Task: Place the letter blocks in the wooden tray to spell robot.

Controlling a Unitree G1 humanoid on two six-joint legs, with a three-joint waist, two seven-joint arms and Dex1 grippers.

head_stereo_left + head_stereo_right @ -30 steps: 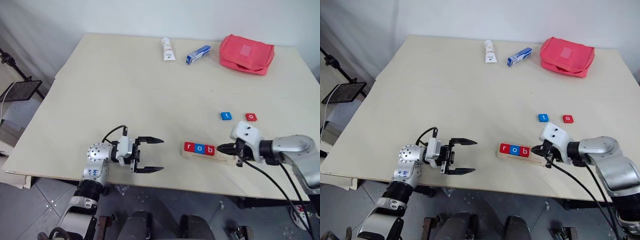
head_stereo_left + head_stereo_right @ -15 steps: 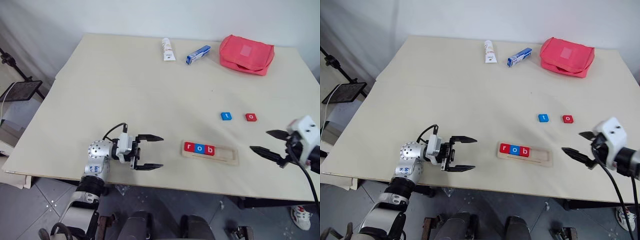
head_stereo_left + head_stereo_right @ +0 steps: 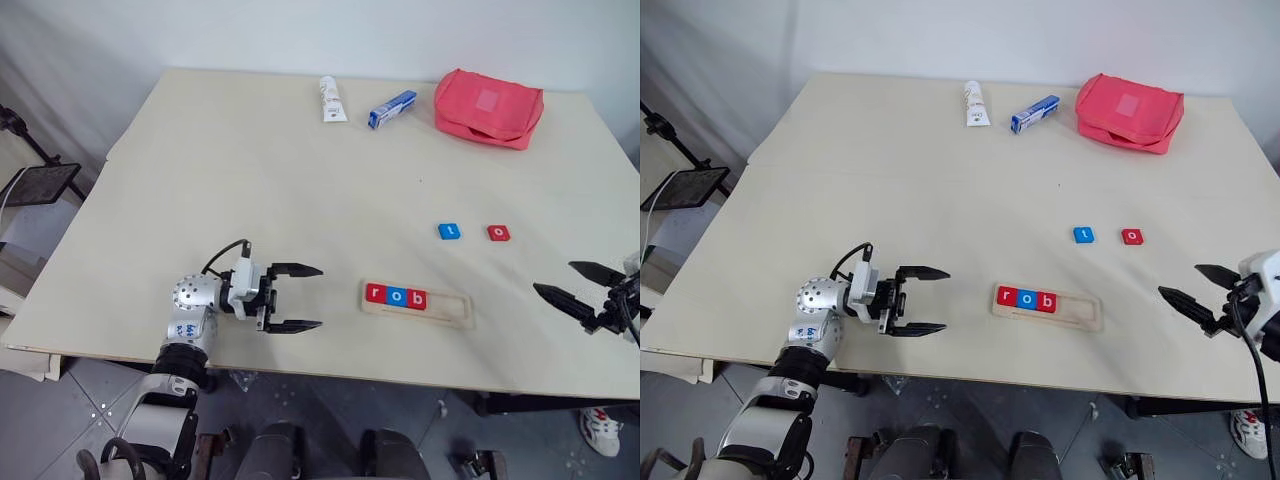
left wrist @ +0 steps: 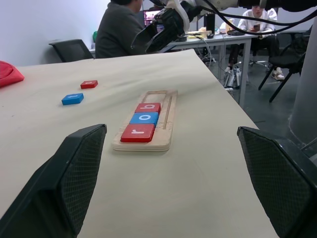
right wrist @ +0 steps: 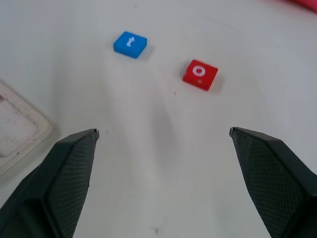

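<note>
The robot word needs an o after the red b block. My right gripper should close on the sides of the red o block [image 3: 498, 233] [image 5: 200, 75].
The wooden tray [image 3: 450, 308] lies near the table's front edge. Three letter blocks sit in its left part: red r [image 3: 376, 293], blue o [image 3: 397, 296], red b [image 3: 417, 299]. Two more letter blocks lie loose on the table behind it, blue t [image 3: 450, 231] and red o [image 3: 499, 233]; the right wrist view shows the same blue t [image 5: 130, 44] and red o [image 5: 200, 74]. My right gripper [image 3: 555, 277] stands open and empty, right of the tray and apart from it. My left gripper [image 3: 318, 297] is open and empty, left of the tray, pointing at it.
At the table's far edge lie a red pouch [image 3: 488, 107], a blue-and-white box [image 3: 392, 108] and a white tube [image 3: 331, 98]. Beyond the table, the left wrist view shows seated people [image 4: 119, 29] at desks.
My right gripper was shut at the tray's right end; it has opened and swung right, away from the tray. The left gripper has stayed put.
</note>
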